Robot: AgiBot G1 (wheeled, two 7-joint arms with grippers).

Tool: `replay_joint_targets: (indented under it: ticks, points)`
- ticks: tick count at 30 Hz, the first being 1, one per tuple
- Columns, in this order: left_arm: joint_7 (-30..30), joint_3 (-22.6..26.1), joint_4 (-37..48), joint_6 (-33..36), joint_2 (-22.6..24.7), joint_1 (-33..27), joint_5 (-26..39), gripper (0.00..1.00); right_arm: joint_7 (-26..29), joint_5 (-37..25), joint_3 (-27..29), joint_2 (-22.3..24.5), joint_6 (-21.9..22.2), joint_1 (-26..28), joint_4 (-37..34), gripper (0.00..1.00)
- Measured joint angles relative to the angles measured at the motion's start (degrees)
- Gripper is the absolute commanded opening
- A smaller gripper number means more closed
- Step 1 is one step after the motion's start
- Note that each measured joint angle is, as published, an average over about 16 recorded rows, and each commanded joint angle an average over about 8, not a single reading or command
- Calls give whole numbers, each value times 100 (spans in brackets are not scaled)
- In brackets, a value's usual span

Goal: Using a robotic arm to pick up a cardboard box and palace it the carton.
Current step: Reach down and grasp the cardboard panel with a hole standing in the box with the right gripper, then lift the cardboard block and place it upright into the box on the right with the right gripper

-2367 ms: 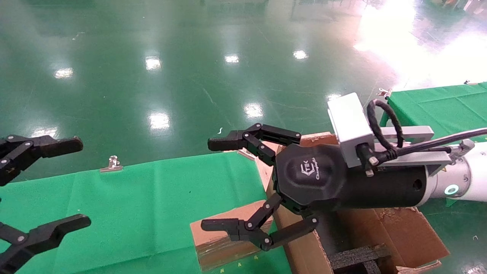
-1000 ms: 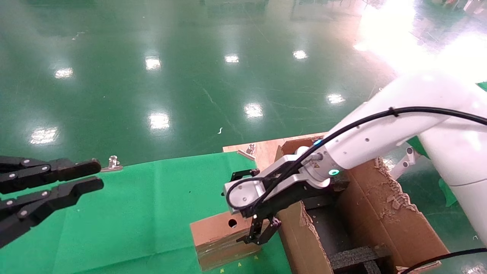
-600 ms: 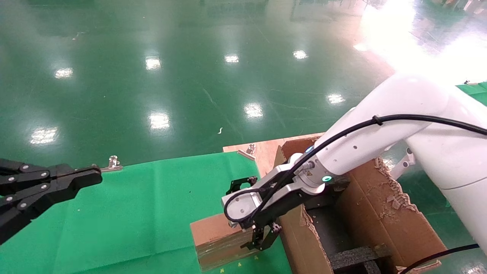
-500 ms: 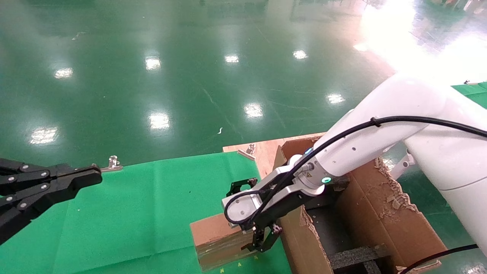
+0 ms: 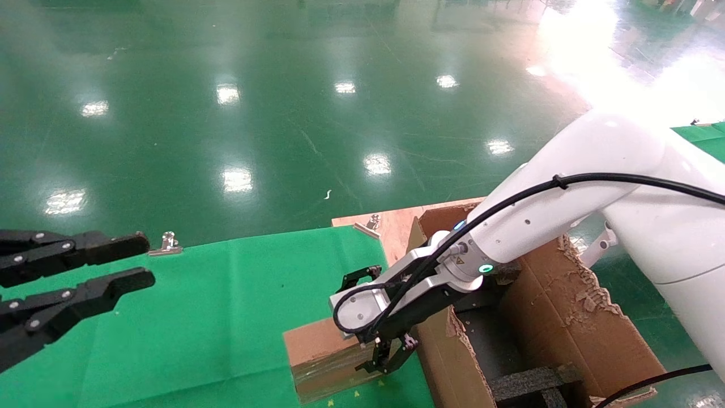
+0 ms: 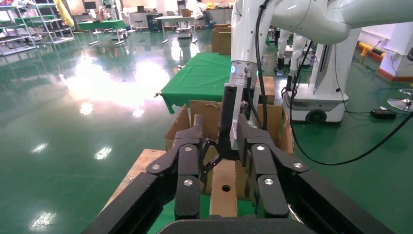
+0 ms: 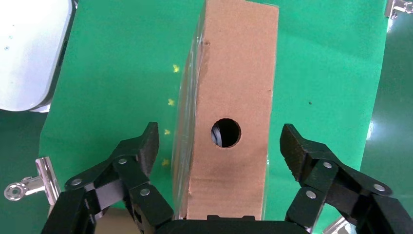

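My right gripper needs to close on the wide sides [image 5: 358, 361] [image 7: 187, 140] of the small cardboard box, level with the round hole in the box's narrow top.
The small cardboard box [image 5: 320, 358] stands on its edge on the green cloth, just left of the carton [image 5: 572, 323]. My right arm reaches down over it, its gripper [image 5: 359, 325] pointing downward. In the right wrist view the gripper [image 7: 220, 142] is open, with one fingertip [image 7: 147, 142] on each side of the box's narrow top side [image 7: 229, 73], which has a round hole, and a gap on both sides. The box also shows in the left wrist view [image 6: 224, 190]. My left gripper [image 5: 129, 262] hangs almost closed and empty over the cloth's left part.
The green cloth table [image 5: 215, 306] has metal clips [image 5: 167, 243] at its far edge. A wooden board [image 5: 391, 224] lies behind the carton. Black foam inserts [image 5: 532, 382] sit inside the carton. Its torn flaps [image 5: 583, 283] stick up. Another green table [image 5: 702, 133] stands at far right.
My right arm swung from close to the camera down over the box and now straddles it. My left gripper's fingers closed together, then parted again in the last half second.
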Motion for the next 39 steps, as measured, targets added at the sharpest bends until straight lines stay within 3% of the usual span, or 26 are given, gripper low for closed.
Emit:
replay_joint_targets:
  ticks: [27,39]
  points:
    - [0,0,0,0,0,0,0,100,16,41,45,28,1,32,-18,0]
    - [0,0,0,0,0,0,0,100,-111,265,201,131,-83,765,-494,0]
